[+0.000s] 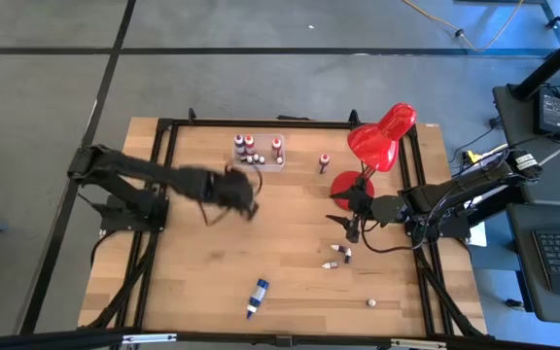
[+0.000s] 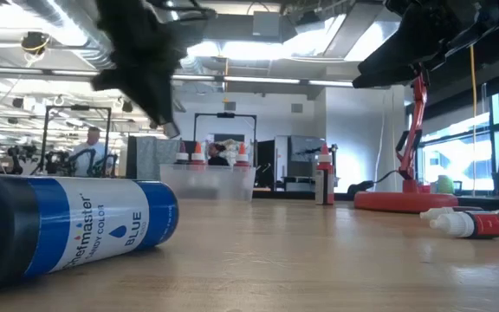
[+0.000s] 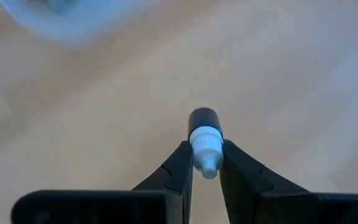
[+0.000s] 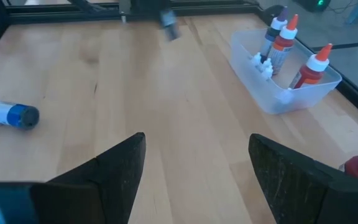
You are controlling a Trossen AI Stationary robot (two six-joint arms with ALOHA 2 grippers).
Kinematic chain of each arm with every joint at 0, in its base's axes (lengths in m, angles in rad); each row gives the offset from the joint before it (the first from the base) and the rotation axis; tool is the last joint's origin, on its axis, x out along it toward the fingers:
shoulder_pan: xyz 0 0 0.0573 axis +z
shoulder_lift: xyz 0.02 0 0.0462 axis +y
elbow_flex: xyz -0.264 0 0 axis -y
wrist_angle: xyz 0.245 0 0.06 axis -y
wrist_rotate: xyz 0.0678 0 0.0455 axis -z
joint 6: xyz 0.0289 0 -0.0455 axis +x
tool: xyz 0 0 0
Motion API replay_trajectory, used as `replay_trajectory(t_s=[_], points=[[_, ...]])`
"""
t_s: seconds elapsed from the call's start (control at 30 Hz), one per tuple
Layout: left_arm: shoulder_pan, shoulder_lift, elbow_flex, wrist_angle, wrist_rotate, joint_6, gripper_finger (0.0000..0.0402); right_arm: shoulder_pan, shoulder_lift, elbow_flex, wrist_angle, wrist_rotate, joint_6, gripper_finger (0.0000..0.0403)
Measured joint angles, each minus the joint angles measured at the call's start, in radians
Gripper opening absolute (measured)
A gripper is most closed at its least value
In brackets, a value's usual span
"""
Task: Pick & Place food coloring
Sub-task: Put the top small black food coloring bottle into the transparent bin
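Observation:
Next, my left gripper releases the small dark bottle in the clear plastic box [image 1: 248, 166], setting it free just in front of the small bottles.
My left gripper [image 1: 249, 206] hangs over the middle of the table, below the clear plastic box [image 1: 259, 154], shut on a small dark food coloring bottle [image 3: 204, 119] with a white cap. In the low view that gripper [image 2: 168, 123] is well above the wood. Several more bottles stand upright in the box. One stands alone on the table [image 1: 325, 161]. Two lie on their sides [image 1: 338, 255] near my right gripper [image 1: 351, 226], which waits open beside the red lamp. The long blue bottle [image 1: 257, 297] lies on its side near the front edge. My left gripper pinches the small bottle by its white cap [image 3: 205, 142] between its two fingers [image 3: 180, 163]. The dark body sticks out past the fingertips and the cap's tip points back toward the wrist. The fingers slant downward and the bottle is lifted clear of the table.
A red desk lamp [image 1: 377, 144] stands at the back right, its round base [image 2: 405, 200] on the wood. A small white cap or bottle [image 1: 370, 302] lies near the front right. Black frame rails run along the table's edges. Bare wood lies between the box and the blue bottle.

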Motion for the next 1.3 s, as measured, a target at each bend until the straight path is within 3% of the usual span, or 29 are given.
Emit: replay_trajectory(t_s=[0.2, 0.4, 0.63, 1.07, 1.3], points=[[0.335, -0.025, 0.042, 0.006, 0.109, 0.36, 0.0055, 0.0, 0.0, 0.0, 0.001, 0.009, 0.007, 0.0289], [0.498, 0.081, 0.192, -0.07, 0.159, 0.62, 0.0055, -0.001, 0.0, 0.0, 0.007, 0.081, 0.008, 0.0289], [0.532, 0.267, 0.334, -0.268, 0.11, 0.737, 0.0055, -0.001, 0.0, 0.0, 0.007, 0.142, 0.008, 0.0289], [0.535, 0.417, 0.339, -0.258, 0.105, 0.743, 0.0057, -0.001, 0.0, 0.0, 0.006, 0.145, 0.008, 0.0289], [0.537, 0.45, 0.339, -0.248, 0.088, 0.763, 0.0078, -0.001, 0.0, 0.0, 0.006, 0.145, 0.006, 0.0289]])
